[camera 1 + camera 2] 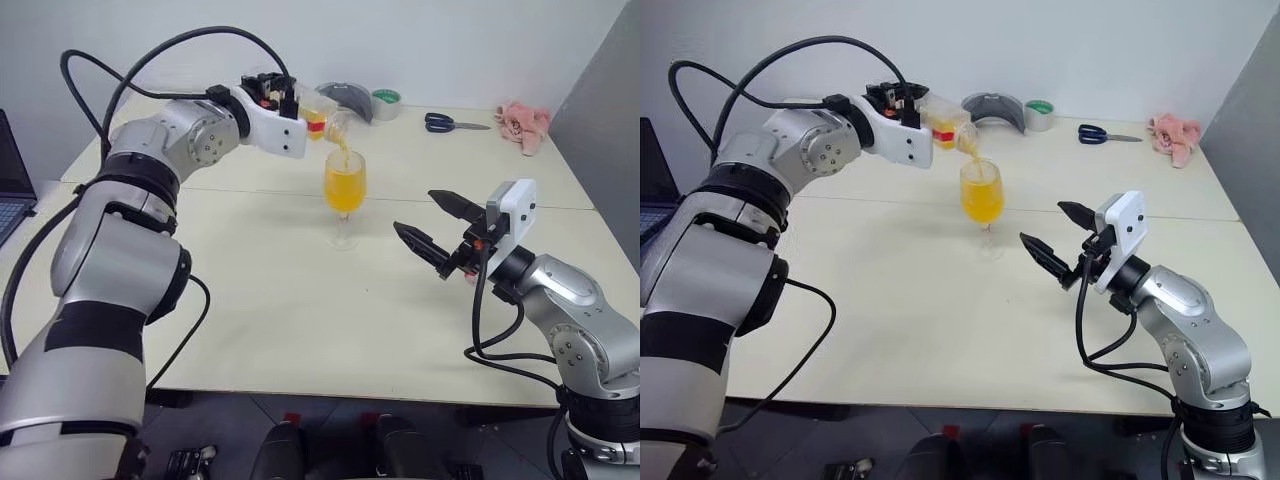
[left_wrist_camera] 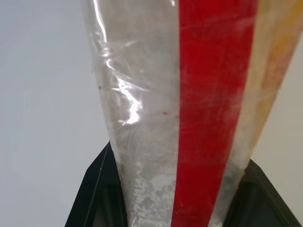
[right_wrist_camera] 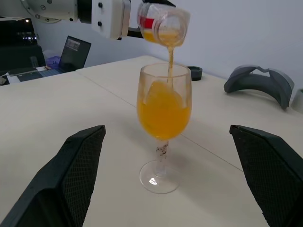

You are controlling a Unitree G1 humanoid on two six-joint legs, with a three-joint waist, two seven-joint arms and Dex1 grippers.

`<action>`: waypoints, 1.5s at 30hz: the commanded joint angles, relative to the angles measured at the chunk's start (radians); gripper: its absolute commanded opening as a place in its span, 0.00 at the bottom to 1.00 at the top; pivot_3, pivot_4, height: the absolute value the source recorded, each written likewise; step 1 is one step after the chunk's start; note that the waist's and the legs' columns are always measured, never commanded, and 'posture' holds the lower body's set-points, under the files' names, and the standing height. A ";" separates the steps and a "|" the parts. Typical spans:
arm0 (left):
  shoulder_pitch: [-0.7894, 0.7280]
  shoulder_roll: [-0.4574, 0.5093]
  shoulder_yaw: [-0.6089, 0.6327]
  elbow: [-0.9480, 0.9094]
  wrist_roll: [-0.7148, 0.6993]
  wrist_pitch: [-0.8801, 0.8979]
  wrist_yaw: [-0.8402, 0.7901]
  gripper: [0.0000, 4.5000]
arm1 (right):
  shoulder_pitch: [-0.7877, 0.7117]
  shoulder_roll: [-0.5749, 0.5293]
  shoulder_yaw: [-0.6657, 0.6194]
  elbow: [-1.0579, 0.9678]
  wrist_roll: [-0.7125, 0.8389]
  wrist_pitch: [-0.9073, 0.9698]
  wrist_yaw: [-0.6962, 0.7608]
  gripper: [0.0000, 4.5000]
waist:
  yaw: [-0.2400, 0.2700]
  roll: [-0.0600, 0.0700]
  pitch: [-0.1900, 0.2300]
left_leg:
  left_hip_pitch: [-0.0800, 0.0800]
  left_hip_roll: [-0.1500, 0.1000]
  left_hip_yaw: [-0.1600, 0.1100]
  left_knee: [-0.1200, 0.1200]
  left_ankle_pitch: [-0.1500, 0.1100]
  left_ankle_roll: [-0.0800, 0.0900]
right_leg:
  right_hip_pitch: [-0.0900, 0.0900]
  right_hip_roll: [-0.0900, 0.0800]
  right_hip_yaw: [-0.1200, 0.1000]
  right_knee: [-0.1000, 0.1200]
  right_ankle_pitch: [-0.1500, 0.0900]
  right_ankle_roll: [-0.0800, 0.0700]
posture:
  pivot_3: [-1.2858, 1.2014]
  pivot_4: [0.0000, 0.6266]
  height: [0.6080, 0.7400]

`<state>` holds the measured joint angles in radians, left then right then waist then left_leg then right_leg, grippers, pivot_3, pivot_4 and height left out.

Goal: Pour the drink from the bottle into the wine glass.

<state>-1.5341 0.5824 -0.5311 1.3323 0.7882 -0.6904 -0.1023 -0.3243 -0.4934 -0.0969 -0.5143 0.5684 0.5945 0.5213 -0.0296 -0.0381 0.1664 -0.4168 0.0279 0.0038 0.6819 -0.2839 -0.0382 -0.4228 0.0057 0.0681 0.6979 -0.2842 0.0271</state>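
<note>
I should use my left gripper to set the bottle down and let go of it on the bare cream table (image 1: 260, 245) beside the wine glass, on the side where the laptop is. The bottle is now tipped over the wine glass.
My left gripper (image 1: 298, 106) is shut on the bottle (image 1: 318, 113), a clear plastic one with a red stripe (image 2: 213, 94), held tipped on its side with its mouth over the wine glass (image 1: 345, 186). A thin stream of orange drink (image 3: 169, 61) falls from the uncapped mouth into the bowl. The glass stands upright near the table's middle, its bowl more than half full of drink (image 1: 982, 202). To the right of the glass, my right gripper (image 1: 413, 211) hovers open above the table, pointing at the glass with nothing between its fingers.
Along the far edge of the cream table (image 1: 300, 300) lie a grey curved object (image 1: 348, 98), a tape roll (image 1: 386, 103), scissors (image 1: 455, 123) and a crumpled pink cloth (image 1: 525, 126). A laptop (image 1: 10, 180) sits at the far left.
</note>
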 commanded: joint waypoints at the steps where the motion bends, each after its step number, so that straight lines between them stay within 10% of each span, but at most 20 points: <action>1: 0.001 -0.011 0.062 -0.025 -0.078 0.005 -0.033 0.39 | -0.013 -0.002 -0.008 -0.014 -0.004 -0.022 -0.002 1.00 | -0.001 0.000 0.000 | 0.000 0.000 0.000 0.000 0.000 0.000 | 0.000 0.000 0.000 0.000 0.000 0.000 | 0.52 0.24 1.00; 16: 0.105 -0.081 0.438 -0.152 -0.539 0.202 -0.249 0.39 | -0.013 -0.028 -0.003 -0.030 0.000 -0.015 0.042 1.00 | -0.002 0.001 0.000 | 0.000 0.000 0.000 0.002 0.000 0.000 | 0.001 0.000 0.000 0.001 0.000 0.000 | 0.52 0.24 1.00; 27: 0.593 -0.267 0.702 -0.712 -0.854 0.649 -0.102 0.39 | 0.080 -0.102 0.003 -0.130 0.051 -0.003 0.132 1.00 | 0.001 0.002 -0.001 | -0.001 0.003 -0.004 0.015 0.000 0.001 | 0.001 -0.007 -0.001 0.013 -0.001 0.002 | 0.52 0.24 1.00; 45: 0.871 -0.371 0.715 -0.876 -0.880 0.728 0.006 0.39 | 0.073 -0.125 0.016 -0.130 0.064 0.007 0.154 1.00 | -0.001 0.002 -0.002 | 0.009 0.000 -0.005 0.016 0.001 0.003 | 0.012 -0.005 -0.001 0.014 -0.001 0.002 | 0.52 0.24 1.00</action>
<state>-0.6585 0.2072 0.1924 0.4829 -0.0993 0.0704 -0.0988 -0.2305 -0.6192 -0.0743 -0.6231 0.6159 0.6026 0.6843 -0.0304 -0.0365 0.1648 -0.4071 0.0278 -0.0011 0.6976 -0.2827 -0.0348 -0.4101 0.0009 0.0675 0.7118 -0.2853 0.0289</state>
